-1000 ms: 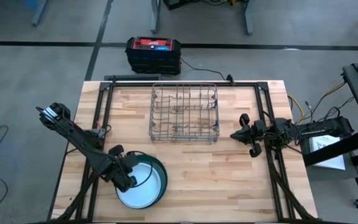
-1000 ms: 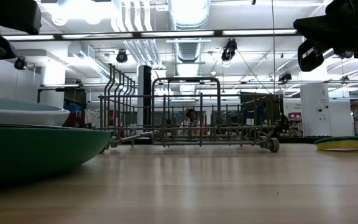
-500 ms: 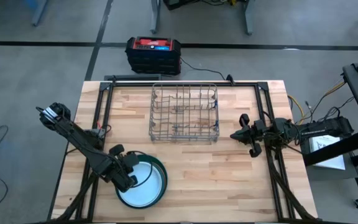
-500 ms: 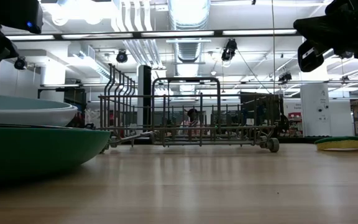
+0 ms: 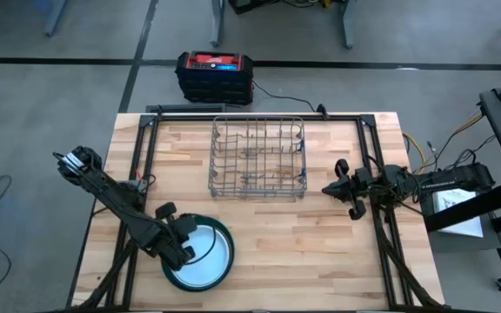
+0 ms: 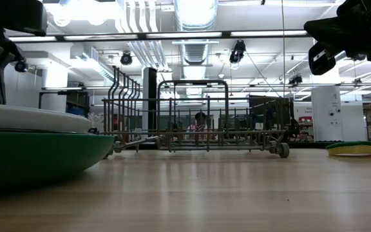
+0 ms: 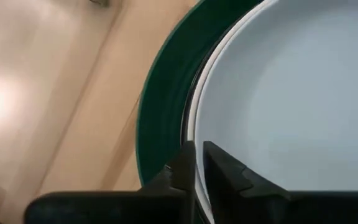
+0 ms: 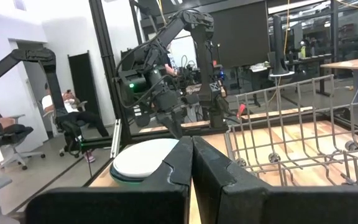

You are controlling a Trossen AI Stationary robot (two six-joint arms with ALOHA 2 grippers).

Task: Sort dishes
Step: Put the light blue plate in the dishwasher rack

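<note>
The pale blue plate sits tight on the whitish plate's rim, so my left gripper will open and pinch only the pale blue plate's rim (image 7: pixel 202 93).
A stack of plates (image 5: pixel 203 254) sits near the table's near-left corner. The large dark green plate (image 5: pixel 223 233) is at the bottom, flat on the wood, with a pale blue plate (image 7: pixel 291 93) lying on top inside its rim. Another plate, with a dark rim, lies between them. My left gripper (image 5: pixel 181 247) is at the stack's left rim, shut on the pale plate. My right gripper (image 5: pixel 336 188) hovers shut above the table, right of the grey wire rack (image 5: pixel 257 159). In the right wrist view its fingers (image 8: pixel 190 163) point toward the stack (image 8: pixel 143 160). My left gripper pinches the pale blue plate's whitish rim (image 7: pixel 195 134) on the stack's left side, one finger (image 7: pixel 219 163) on the inside of the plate and the other (image 7: pixel 182 165) outside it. The fingers come slanting down from the table's left. The plate lies nearly flat on the stack.
The wire rack stands at the table's far middle on small wheels (image 6: pixel 282 151). A yellow-green sponge (image 6: pixel 359 148) lies near the right edge. A black and red box (image 5: pixel 216 75) sits on the floor beyond the far edge. A seated person (image 8: pixel 73 115) is in the room behind.
My left gripper has moved slightly toward the table's right, still shut on the pale plate. That plate overhung the green plate's near-left rim. It now sits centred inside the green plate, and in the low view it lies lower and flatter.
</note>
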